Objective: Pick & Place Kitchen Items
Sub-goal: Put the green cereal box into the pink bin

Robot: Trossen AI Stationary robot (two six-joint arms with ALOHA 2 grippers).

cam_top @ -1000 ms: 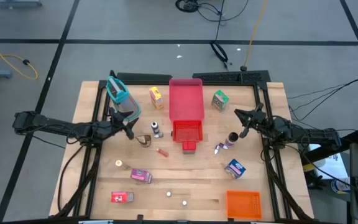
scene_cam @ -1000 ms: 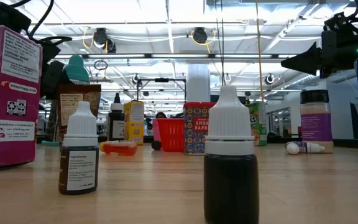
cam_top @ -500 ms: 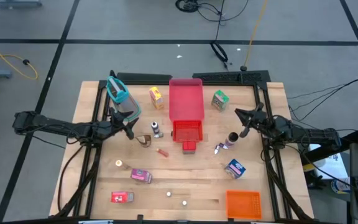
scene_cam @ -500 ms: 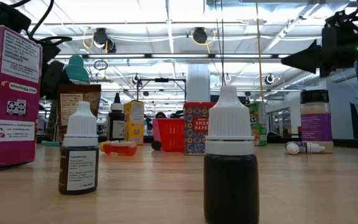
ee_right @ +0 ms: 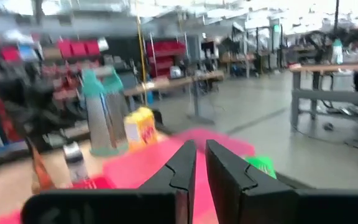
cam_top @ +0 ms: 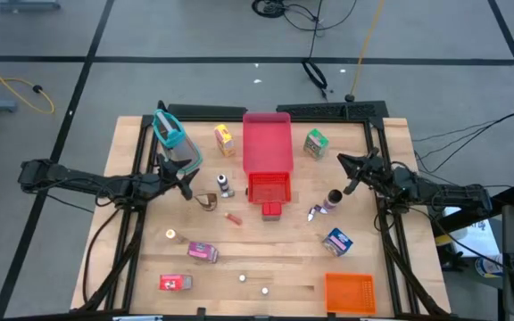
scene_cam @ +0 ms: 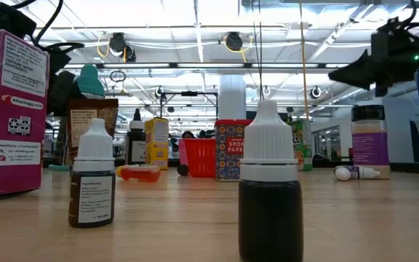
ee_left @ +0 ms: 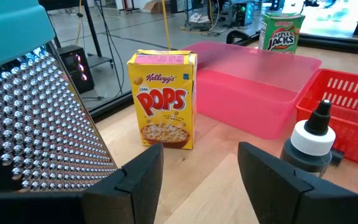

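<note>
The robot's right gripper needs to next move to the green carton beside the pink bin and close on the carton's sides (cam_top: 315,146) (ee_right: 263,165).
Small kitchen items lie spread over the wooden table. A yellow Pops carton (cam_top: 224,138) and a green carton (cam_top: 316,143) stand at the far side. A dark-capped bottle (cam_top: 226,185), a purple-labelled jar (cam_top: 333,198), a blue carton (cam_top: 337,241), a pink carton (cam_top: 202,252) and a red carton (cam_top: 175,283) stand nearer. My left gripper (cam_top: 186,183) is open and empty beside the grater (cam_top: 172,134), and the carton (ee_left: 163,99) and the bottle (ee_left: 312,146) lie ahead of it. My right gripper (cam_top: 346,169) is shut and empty, above and just beyond the jar.
A pink bin and a red basket (cam_top: 269,187) fill the table's middle. An orange bin (cam_top: 349,292) sits at the near right corner. Small white-capped bottles stand near the front edge. A small white bottle (cam_top: 315,212) lies on its side.
My right gripper has tipped slightly in place above the jar and stays shut and empty. Nothing on the table has moved.
</note>
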